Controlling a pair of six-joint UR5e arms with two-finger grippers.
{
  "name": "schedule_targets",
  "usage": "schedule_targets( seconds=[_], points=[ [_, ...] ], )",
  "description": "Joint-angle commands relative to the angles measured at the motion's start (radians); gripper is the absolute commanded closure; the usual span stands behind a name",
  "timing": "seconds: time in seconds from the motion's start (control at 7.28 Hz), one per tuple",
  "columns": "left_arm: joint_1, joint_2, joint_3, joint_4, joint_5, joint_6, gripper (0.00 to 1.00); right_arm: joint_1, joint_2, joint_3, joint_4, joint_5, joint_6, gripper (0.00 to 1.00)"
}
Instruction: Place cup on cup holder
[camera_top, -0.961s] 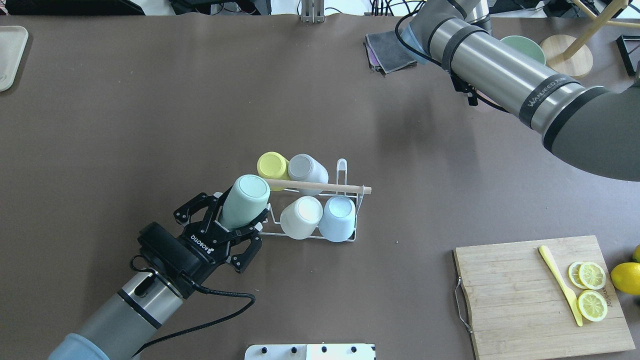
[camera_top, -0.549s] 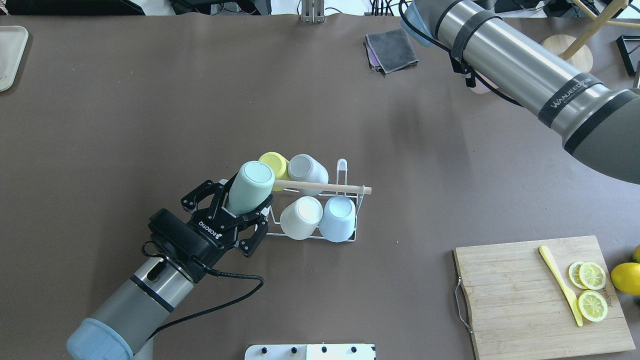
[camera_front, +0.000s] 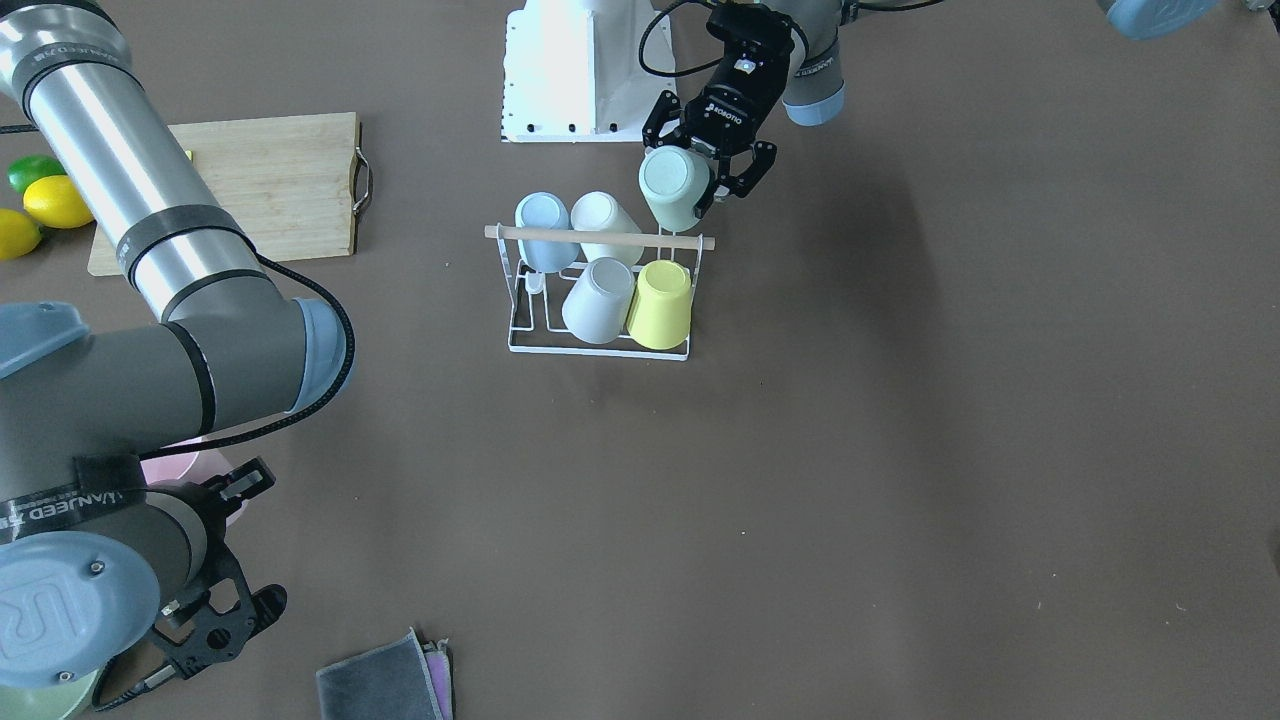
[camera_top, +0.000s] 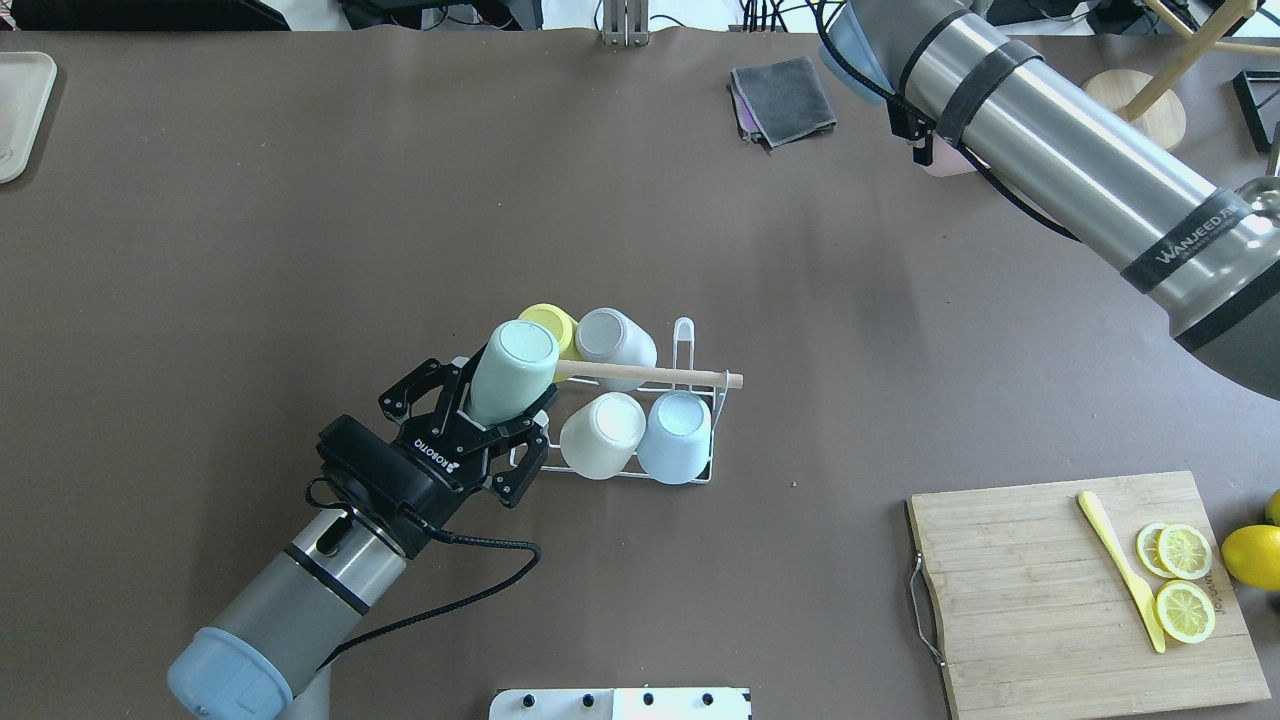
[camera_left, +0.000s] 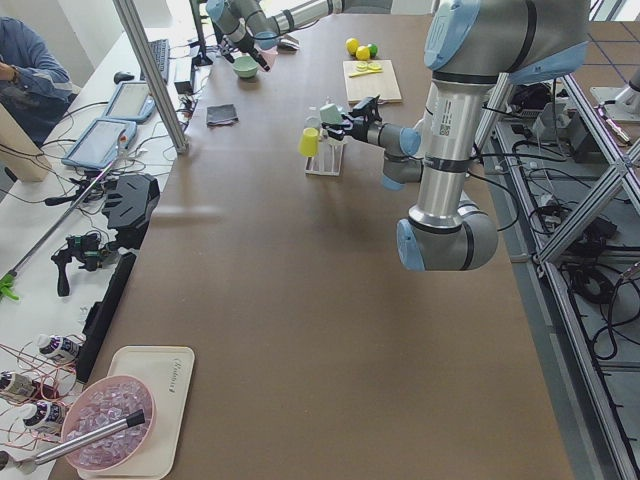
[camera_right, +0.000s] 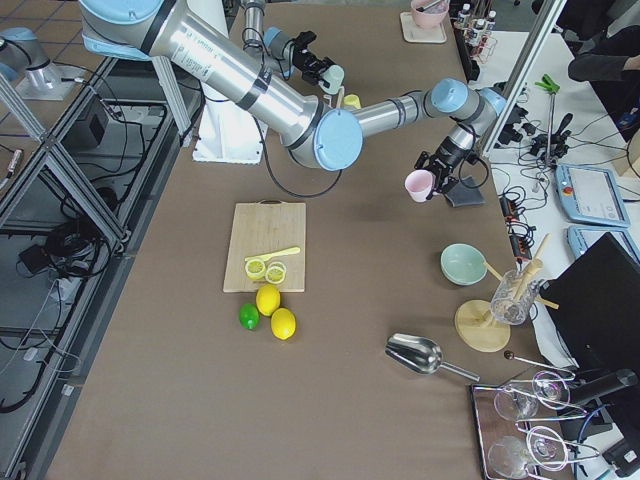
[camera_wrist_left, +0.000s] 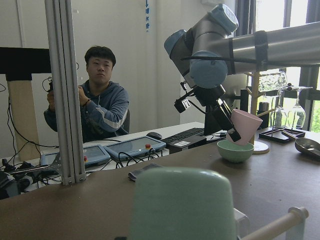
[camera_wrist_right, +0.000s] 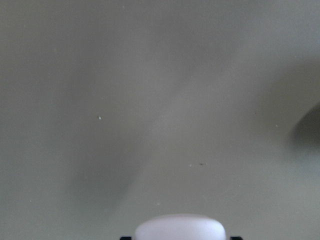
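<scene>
Once I let go with my left gripper, the mint green cup will sit in the cup holder's free corner (camera_front: 665, 232), beside the white cup.
The cup holder (camera_top: 690, 345) is a white wire rack with a wooden rod (camera_top: 650, 375) across its top, mid-table. It also shows in the front view (camera_front: 600, 345). Yellow, grey, white and light blue cups sit upside down on it. My left gripper (camera_top: 497, 398) is shut on a mint green cup (camera_top: 520, 355), held tilted bottom-up at the rack's left end, over the rod's tip. It also shows in the front view (camera_front: 668, 190). My right gripper (camera_right: 432, 178) is shut on a pink cup (camera_right: 417, 186), held far off at the table's back right.
A wooden cutting board (camera_top: 1030, 600) with lemon slices and a yellow knife (camera_top: 1120, 570) lies at the front right. A grey cloth (camera_top: 785, 100) lies at the back. A green bowl (camera_right: 463, 263) sits near the pink cup. A tray (camera_top: 20, 110) lies back left.
My left gripper has carried the mint cup back and right, over the rack's left end and partly over the yellow cup. The right arm has swung further back and right.
</scene>
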Motion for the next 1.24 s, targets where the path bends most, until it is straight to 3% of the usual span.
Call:
schedule_targets(
  seconds=[0.0, 0.82, 1.1],
  points=[
    [0.006, -0.011, 0.016, -0.014, 0.001, -0.055, 0.79, -0.007, -0.056, 0.127, 0.128, 0.020, 0.140, 1.00],
    [0.015, -0.019, 0.056, -0.017, 0.002, -0.089, 0.79, -0.036, -0.298, 0.374, 0.757, 0.033, 0.540, 1.00],
    [0.020, -0.019, 0.056, -0.017, 0.002, -0.089, 0.77, -0.065, -0.360, 0.405, 0.941, -0.001, 0.624, 1.00]
  ],
)
